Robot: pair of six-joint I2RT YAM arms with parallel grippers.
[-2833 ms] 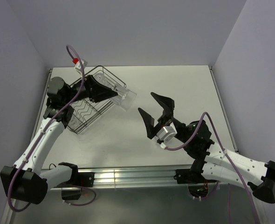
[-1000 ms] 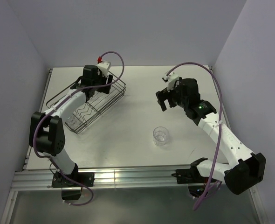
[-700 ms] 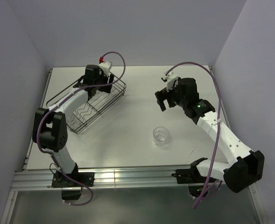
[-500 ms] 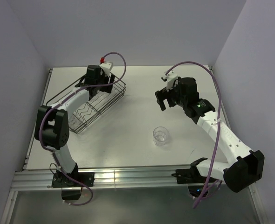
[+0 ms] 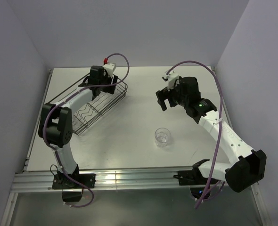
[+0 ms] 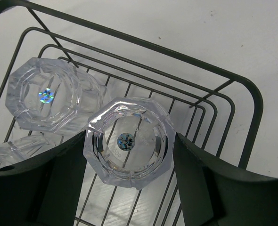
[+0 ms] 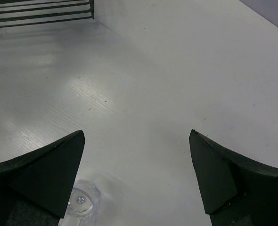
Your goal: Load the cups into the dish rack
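Note:
The clear cup, now hanging base-up inside the rack, will be let go by my left gripper in the dish rack's far corner (image 5: pixel 111 90) (image 6: pixel 141 149), beside the other cup that is upturned.
In the left wrist view a clear ribbed cup (image 6: pixel 128 141) hangs base-up inside the black wire dish rack (image 6: pixel 252 96), with my left gripper (image 6: pixel 129 136) shut on its sides. Beside it another upturned cup (image 6: pixel 49 96) rests on the rack's wires, and a third cup (image 6: pixel 12 148) lies at the left edge. From above, my left gripper (image 5: pixel 100 84) is over the far end of the dish rack (image 5: pixel 82 121). One cup (image 5: pixel 163 136) stands upright on the table. My right gripper (image 5: pixel 163 100) hovers open, above and beyond it, empty. The cup (image 7: pixel 82 200) shows under the right gripper's (image 7: pixel 136 134) left finger.
The rack sits at the table's far left, angled. Side walls close in the table (image 5: pixel 186 84) on left, right and back. A metal rail (image 5: pixel 129 178) runs along the near edge by the arm bases.
Over the last second my left gripper has crept slightly right over the rack's far end, cup still in it. The right gripper has barely shifted and stays open.

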